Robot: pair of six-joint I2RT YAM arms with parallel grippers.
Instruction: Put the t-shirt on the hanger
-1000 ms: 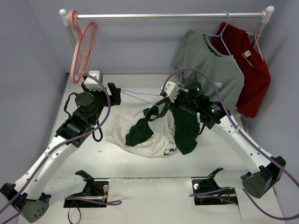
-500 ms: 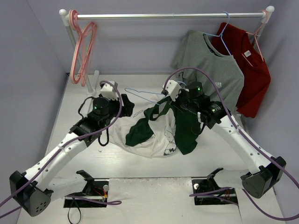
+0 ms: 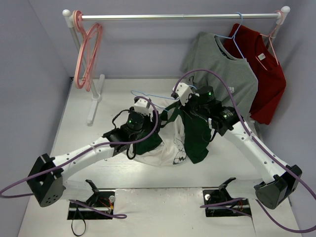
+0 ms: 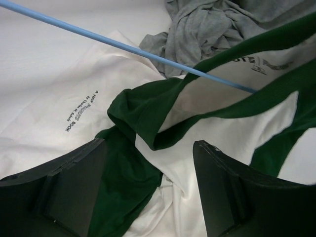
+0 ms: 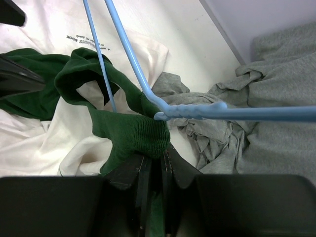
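Observation:
My left gripper should close on the loose end (image 3: 163,124) (image 4: 152,138) of the t-shirt's green collar, which is across the collar opening from the place where my right gripper holds it.
The t-shirt (image 3: 168,143), off-white with dark green panels, lies crumpled mid-table. My right gripper (image 3: 184,106) is shut on its green ribbed collar (image 5: 143,131) and holds it lifted; its closed jaws (image 5: 157,154) show in the right wrist view. The light-blue hanger (image 3: 148,96) lies behind the shirt, and one arm (image 5: 126,54) passes through the raised collar opening. My left gripper (image 3: 146,133) is open and empty, hovering over the shirt's white and green folds (image 4: 163,163). Its fingers (image 4: 232,187) straddle the cloth, and the hanger rod (image 4: 123,45) crosses above.
A rail (image 3: 177,17) spans the back. A grey t-shirt (image 3: 222,64) and a red t-shirt (image 3: 269,74) hang at its right, the grey hem reaching the table (image 5: 276,123). Pink hangers (image 3: 88,54) hang at its left. A white post (image 3: 96,98) stands back left.
My left arm has swung from the table's back left to the right and now hangs over the t-shirt. My right gripper has held the collar almost still.

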